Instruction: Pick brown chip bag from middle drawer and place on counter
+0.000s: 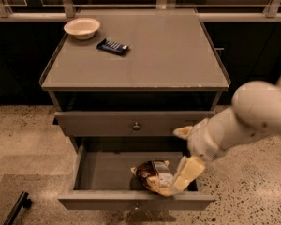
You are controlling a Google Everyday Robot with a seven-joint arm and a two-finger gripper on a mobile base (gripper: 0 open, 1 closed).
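My gripper will grab the brown chip bag's end [166, 183] that is closest to the front edge of the open middle drawer.
The brown chip bag [151, 174], crinkled with cream ends, lies in the open middle drawer [136, 201] to the right of its centre. My gripper [185, 153] reaches in from the right on a white arm, over the drawer's right part. Its jaws are spread open: one cream fingertip [181, 132] sits up by the drawer front above, and the other finger [189, 171] points down beside the bag's right end. Nothing is held. The counter [145, 60] is the cabinet's flat grey top.
A cream bowl [82, 28] and a small flat dark bar packet [113, 46] lie at the counter's back left. A closed drawer front with a round knob [136, 125] sits above the open drawer. A black object [16, 208] lies on the speckled floor at lower left.
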